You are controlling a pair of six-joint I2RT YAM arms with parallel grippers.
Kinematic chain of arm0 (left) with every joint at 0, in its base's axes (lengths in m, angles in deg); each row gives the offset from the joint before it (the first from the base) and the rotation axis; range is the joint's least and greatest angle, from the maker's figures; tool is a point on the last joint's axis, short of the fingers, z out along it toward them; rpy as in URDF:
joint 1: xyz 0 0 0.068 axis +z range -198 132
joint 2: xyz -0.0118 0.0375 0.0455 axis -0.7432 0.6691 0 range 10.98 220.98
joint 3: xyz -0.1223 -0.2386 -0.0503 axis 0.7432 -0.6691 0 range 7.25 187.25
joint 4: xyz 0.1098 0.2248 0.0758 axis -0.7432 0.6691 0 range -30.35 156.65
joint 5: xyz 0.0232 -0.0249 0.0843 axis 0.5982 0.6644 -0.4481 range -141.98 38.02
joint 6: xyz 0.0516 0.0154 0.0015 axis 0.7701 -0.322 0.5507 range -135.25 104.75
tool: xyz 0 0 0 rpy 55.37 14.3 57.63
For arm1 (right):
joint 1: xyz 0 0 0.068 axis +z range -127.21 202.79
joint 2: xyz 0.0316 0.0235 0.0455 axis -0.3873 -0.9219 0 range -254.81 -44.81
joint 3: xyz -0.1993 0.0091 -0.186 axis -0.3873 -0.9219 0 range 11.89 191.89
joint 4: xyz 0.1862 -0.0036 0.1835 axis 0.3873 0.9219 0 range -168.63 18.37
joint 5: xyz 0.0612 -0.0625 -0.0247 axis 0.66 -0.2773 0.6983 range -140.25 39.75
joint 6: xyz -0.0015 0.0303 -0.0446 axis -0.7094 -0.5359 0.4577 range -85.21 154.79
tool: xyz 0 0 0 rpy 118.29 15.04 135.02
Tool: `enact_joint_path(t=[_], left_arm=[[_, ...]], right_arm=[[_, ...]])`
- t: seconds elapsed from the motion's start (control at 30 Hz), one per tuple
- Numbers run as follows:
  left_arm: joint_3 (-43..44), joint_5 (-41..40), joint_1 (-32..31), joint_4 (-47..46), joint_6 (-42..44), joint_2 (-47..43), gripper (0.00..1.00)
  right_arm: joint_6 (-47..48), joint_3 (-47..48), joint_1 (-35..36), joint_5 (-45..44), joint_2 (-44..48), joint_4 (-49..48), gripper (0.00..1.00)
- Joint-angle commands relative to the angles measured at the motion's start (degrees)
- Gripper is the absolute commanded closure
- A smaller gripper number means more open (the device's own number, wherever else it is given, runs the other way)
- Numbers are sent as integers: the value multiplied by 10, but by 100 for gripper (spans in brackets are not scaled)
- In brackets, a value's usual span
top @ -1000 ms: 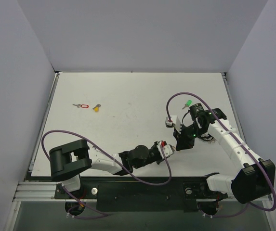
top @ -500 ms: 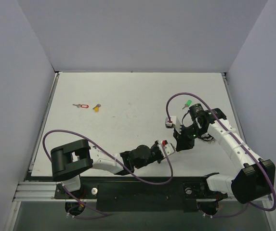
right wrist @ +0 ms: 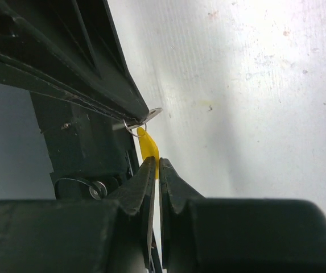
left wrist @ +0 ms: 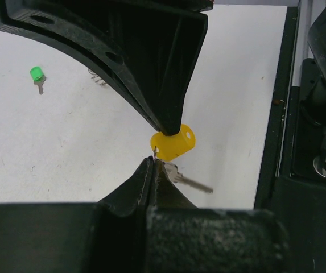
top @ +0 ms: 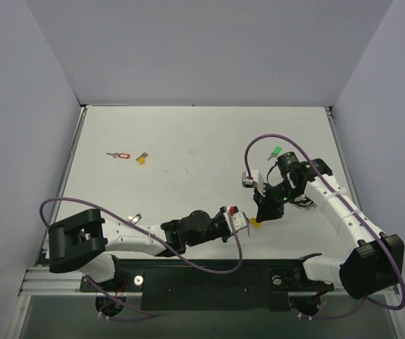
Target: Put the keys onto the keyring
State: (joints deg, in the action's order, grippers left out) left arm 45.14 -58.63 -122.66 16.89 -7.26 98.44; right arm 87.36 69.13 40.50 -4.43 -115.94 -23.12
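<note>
The silver wire ring is at the hole of the yellow head my right gripper grips, so it should release the head and take the wire (right wrist: pixel 132 132).
A yellow-headed key (top: pixel 256 225) hangs between both grippers near the table's front. My right gripper (top: pixel 264 214) is shut on its yellow head (right wrist: pixel 149 149). A thin silver wire ring (right wrist: pixel 132 127) sits at the hole in the head. My left gripper (left wrist: pixel 154 160) is shut on that wire, its tips (right wrist: pixel 151 112) right above the key. The blade (left wrist: pixel 192 182) points toward the near edge. A green-headed key (top: pixel 276 152) lies behind the right arm. A red-tagged key (top: pixel 121 155) and another yellow key (top: pixel 141 158) lie far left. Thin metal rings on the table (left wrist: pixel 97 77) peek from behind the right gripper.
The black rail (left wrist: pixel 276 102) along the table's near edge runs close in front of the held key. Purple cables (top: pixel 259 145) loop over both arms. Grey walls (top: pixel 18 141) enclose the table on three sides.
My left gripper has shut and drawn back a little to the left, and its arm base has swung left. The yellow key now shows between the grippers. The right arm has stayed put.
</note>
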Motion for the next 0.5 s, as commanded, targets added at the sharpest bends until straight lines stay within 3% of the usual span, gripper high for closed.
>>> enact_joint_path(t=[0.0, 0.1, 0.17, 0.3, 0.37, 0.47], left_arm=[[-6, 59, 13, 47, -20, -50, 100], [-10, 67, 20, 45, -33, -57, 100], [-13, 84, 23, 40, -38, -59, 100], [-23, 105, 28, 32, -31, -65, 100], [-30, 122, 33, 28, -32, -71, 100], [-35, 168, 48, 22, -47, -83, 100]], right_arm=[[8, 12, 3, -4, -2, 23, 100], [7, 11, 15, 2, -11, 26, 100], [16, 14, 21, 10, -16, 35, 93], [33, 25, 15, 51, -10, 61, 59], [46, 31, 10, 75, -1, 72, 50], [107, 27, 11, 111, 13, 95, 45]])
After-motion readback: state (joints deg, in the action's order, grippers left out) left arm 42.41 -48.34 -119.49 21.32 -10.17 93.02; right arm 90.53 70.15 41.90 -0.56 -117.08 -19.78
